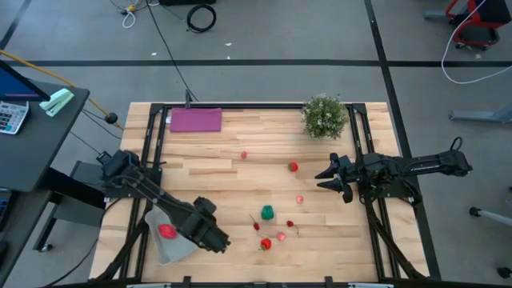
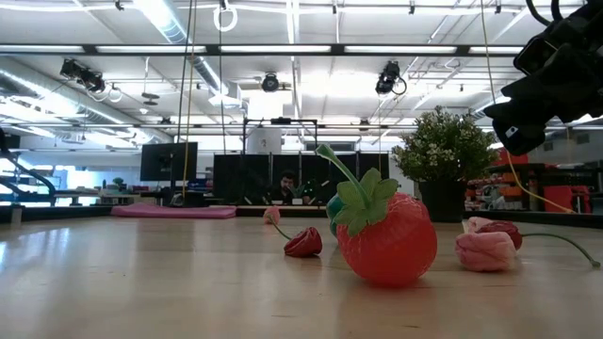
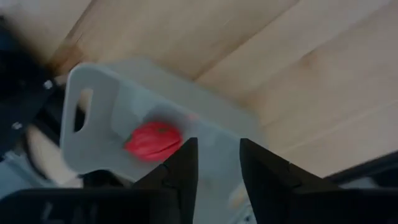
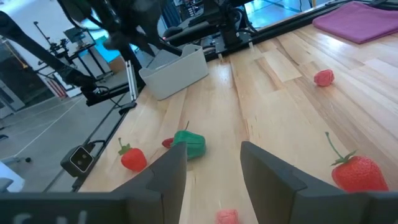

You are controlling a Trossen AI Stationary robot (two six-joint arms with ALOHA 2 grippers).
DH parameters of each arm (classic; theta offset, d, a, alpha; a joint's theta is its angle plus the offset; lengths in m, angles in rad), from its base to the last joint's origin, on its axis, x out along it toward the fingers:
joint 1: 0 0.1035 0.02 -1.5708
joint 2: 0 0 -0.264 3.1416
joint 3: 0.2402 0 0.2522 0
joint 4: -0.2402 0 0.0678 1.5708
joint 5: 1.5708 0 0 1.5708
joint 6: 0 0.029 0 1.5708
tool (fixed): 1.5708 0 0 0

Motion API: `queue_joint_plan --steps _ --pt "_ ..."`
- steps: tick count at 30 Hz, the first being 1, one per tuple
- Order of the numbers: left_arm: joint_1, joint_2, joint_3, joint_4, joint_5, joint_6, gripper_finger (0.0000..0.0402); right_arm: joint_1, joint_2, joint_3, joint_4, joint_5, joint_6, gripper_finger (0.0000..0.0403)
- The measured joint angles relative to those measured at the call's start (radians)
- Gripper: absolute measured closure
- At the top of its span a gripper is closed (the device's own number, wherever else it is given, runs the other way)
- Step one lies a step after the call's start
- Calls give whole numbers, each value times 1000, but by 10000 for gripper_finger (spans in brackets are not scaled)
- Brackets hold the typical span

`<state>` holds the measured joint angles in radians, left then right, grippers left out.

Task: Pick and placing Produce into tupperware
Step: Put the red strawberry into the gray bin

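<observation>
The robot's right gripper will next go to the strawberry nearest the potted plant and close on the strawberry's green stem (image 1: pixel 290 165) (image 4: pixel 341 157).
The tupperware (image 1: pixel 178 250) lies near the table's near left corner, with one red produce piece (image 1: pixel 166 231) inside it; the left wrist view shows that piece (image 3: pixel 153 140) on the tupperware's floor (image 3: pixel 112 118). My left gripper (image 1: pixel 219 239) (image 3: pixel 214 163) is open and empty, just right of the tupperware. Several produce pieces lie on the wood: a green one (image 1: pixel 267 212), a strawberry (image 1: pixel 266 244) (image 2: pixel 386 235), a chili (image 1: pixel 256 226), pink ones (image 1: pixel 300 199) and a red one (image 1: pixel 294 166). My right gripper (image 1: pixel 328 176) (image 4: pixel 214 163) is open and empty at the table's right side.
A potted plant (image 1: pixel 325 117) stands at the far right, and a purple sheet (image 1: pixel 195 120) lies at the far left. Another pink piece (image 1: pixel 244 155) rests near the table's middle. Bare wood lies between the scattered produce and the tupperware.
</observation>
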<state>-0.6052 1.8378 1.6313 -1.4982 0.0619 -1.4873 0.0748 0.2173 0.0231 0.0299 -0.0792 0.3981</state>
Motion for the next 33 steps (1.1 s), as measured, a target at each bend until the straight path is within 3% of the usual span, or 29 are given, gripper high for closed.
queue_joint_plan --steps 6,11,14,20,33 --pt "45 0 123 28 -183 40 294 0 0 0 0 0 0 243" --pt "77 -1 171 95 -382 207 299 0 0 0 0 0 0 243" --pt "96 -1 171 170 -448 341 298 0 0 0 0 0 -6 243" --pt "130 6 166 273 -470 526 302 0 0 0 2 0 -5 243" --pt "158 6 166 283 -471 530 319 0 1 2 23 34 -92 243"
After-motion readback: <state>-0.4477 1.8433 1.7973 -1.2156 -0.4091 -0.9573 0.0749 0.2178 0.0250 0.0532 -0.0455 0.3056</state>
